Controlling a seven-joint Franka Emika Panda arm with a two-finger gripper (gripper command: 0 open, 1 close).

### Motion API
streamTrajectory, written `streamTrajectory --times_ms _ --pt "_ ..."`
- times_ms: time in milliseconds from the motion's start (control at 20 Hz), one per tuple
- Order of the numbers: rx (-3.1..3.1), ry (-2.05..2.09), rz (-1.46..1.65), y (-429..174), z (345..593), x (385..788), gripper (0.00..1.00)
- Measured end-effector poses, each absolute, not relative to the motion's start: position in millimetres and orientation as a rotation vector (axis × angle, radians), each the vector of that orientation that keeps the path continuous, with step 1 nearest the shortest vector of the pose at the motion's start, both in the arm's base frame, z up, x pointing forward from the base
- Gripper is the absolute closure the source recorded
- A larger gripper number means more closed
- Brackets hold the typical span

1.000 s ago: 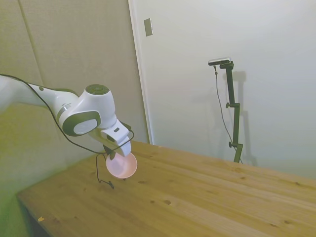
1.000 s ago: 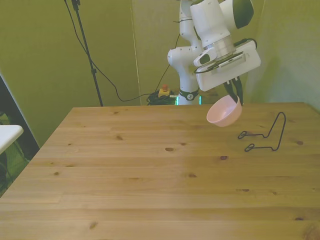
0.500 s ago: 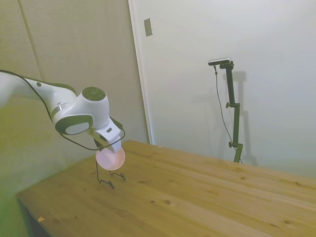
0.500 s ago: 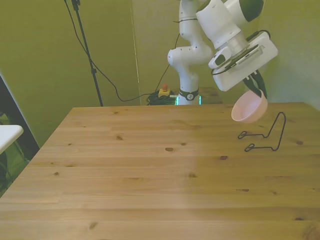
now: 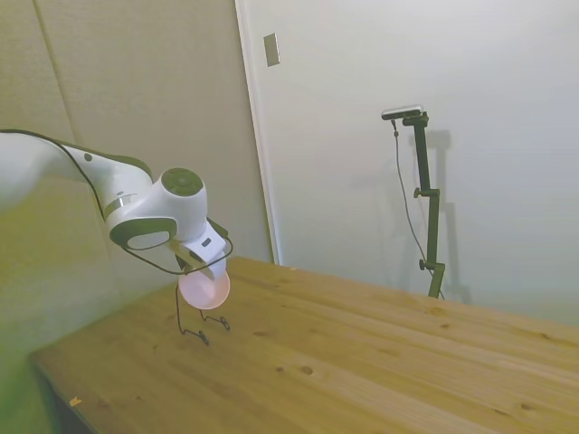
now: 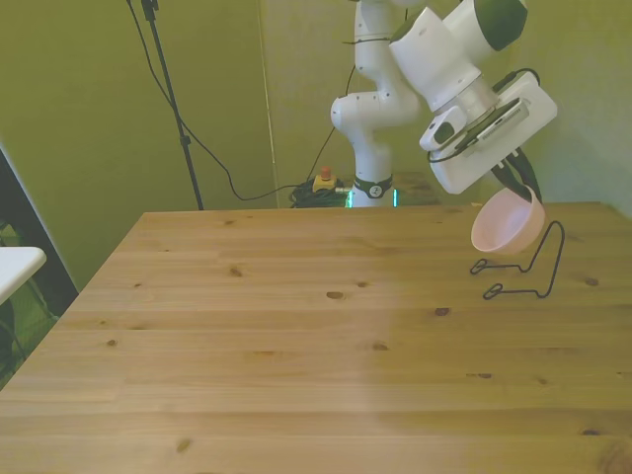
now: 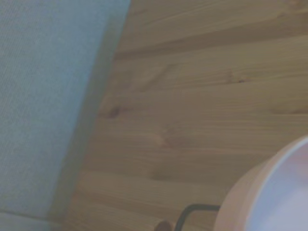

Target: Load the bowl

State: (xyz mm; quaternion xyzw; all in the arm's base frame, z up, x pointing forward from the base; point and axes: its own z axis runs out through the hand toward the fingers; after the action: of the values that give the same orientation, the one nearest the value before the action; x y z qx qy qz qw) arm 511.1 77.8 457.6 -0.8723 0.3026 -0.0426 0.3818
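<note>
Next, I release the pale pink bowl between the upright loops of the thin black wire stand [image 5: 200,312].
The pale pink bowl [image 6: 507,223] hangs tilted in the air at the front view's right, gripped at its upper rim by my gripper [image 6: 517,184], which is shut on it. It hovers just above the upright loop of a thin black wire stand [image 6: 525,267] that rests on the wooden table [image 6: 296,336]. From the side, the bowl [image 5: 204,288] shows near the table's far left corner with the wire stand [image 5: 197,325] under it. Up close in the wrist view, the bowl's rim [image 7: 269,192] fills one corner beside a piece of the wire [image 7: 192,211].
The wire stand sits close to the table's edge at the front view's right. A wall [image 7: 48,106] runs right beside that table edge. A white object's corner [image 6: 15,267] pokes in at the front view's left.
The arm carried the bowl toward the front view's right, from just left of the wire stand to over it, tilting it a little in the last half second.
</note>
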Motion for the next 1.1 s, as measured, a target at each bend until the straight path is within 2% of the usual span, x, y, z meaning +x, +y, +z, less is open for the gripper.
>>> streamTrajectory --times_ms 350,1100 --pt "-2.182 0.714 -0.022 87 435 516 1.00" --pt "-2.126 0.661 0.032 89 405 524 1.00"
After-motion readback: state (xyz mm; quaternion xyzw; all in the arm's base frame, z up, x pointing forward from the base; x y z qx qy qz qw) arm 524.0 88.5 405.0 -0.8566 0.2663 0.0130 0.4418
